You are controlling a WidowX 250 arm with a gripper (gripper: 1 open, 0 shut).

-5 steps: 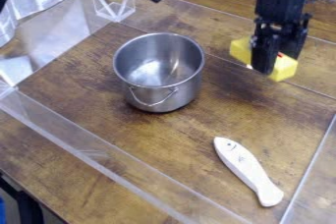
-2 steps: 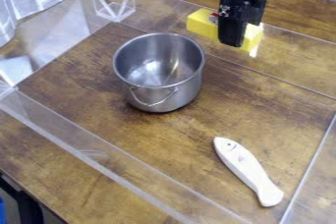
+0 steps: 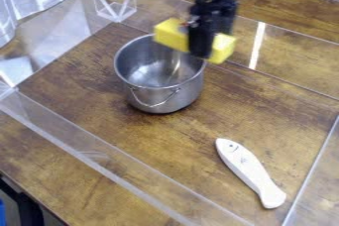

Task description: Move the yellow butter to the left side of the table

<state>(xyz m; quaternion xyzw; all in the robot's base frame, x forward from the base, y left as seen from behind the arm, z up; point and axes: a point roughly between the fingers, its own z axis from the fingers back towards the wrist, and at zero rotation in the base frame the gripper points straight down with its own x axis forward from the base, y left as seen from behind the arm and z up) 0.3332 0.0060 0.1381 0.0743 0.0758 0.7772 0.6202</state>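
My gripper has the yellow butter. It will let go of it close beside the steel pot, toward the low plastic wall [image 3: 105, 100]. The butter now hangs above the pot's rim.
The yellow butter [image 3: 176, 35] is a small bright-yellow block held up in the air, crosswise between the black fingers of my gripper [image 3: 201, 42]. The gripper is shut on its middle, so yellow shows on both sides of the fingers. It hangs above the far right rim of the steel pot [image 3: 159, 71], clear of the dark wood table [image 3: 79, 81]. The arm comes down from the top edge and hides the butter's label.
The steel pot with a wire handle stands left of centre. A white toy fish [image 3: 251, 170] lies at the front right. Clear plastic walls [image 3: 79, 146] run along the table's edges, with a low one at the front left.
The gripper has carried the butter leftward and up from the far right of the table to above the pot's rim. It has also rolled, so the block now sits more level.
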